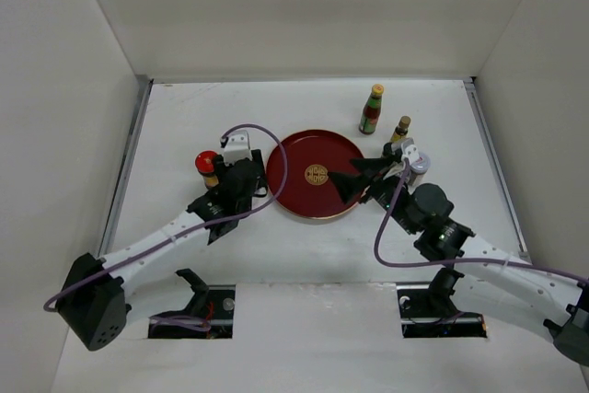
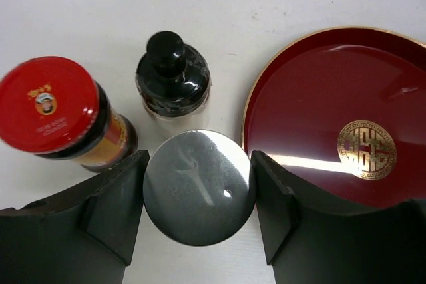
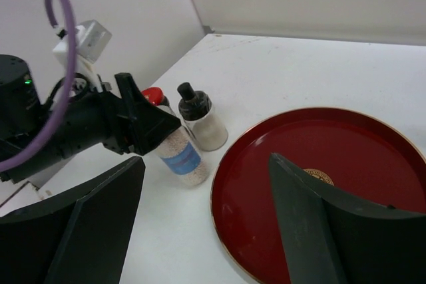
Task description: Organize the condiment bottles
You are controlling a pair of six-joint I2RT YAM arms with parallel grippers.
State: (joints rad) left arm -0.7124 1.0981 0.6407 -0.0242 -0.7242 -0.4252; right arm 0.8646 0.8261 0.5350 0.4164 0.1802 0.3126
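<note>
My left gripper is going to let go of the silver-lidded jar on the round red tray [image 1: 304, 153] [image 2: 335, 91], and I should set it just behind the tray's gold emblem.
My left gripper [image 2: 200, 164] is shut on a silver-lidded jar [image 2: 198, 181] of white granules with a blue label [image 3: 181, 159], which it holds just left of the round red tray [image 2: 313, 91]. A black-capped bottle [image 2: 173, 78] and a red-lidded jar [image 2: 48, 104] stand right behind it. In the top view the left gripper [image 1: 230, 170] hides the held jar. My right gripper [image 1: 342, 186] is open and empty above the tray's right side. A red sauce bottle with a green neck [image 1: 372, 109], a small dark bottle [image 1: 400, 129] and another silver-lidded bottle [image 1: 419, 165] stand right of the tray [image 1: 304, 149].
White walls close the table in on the left, back and right. A purple cable [image 1: 276, 149] loops from the left wrist over the tray's left edge. The right arm's cable [image 1: 391, 213] hangs near the silver-lidded bottle.
</note>
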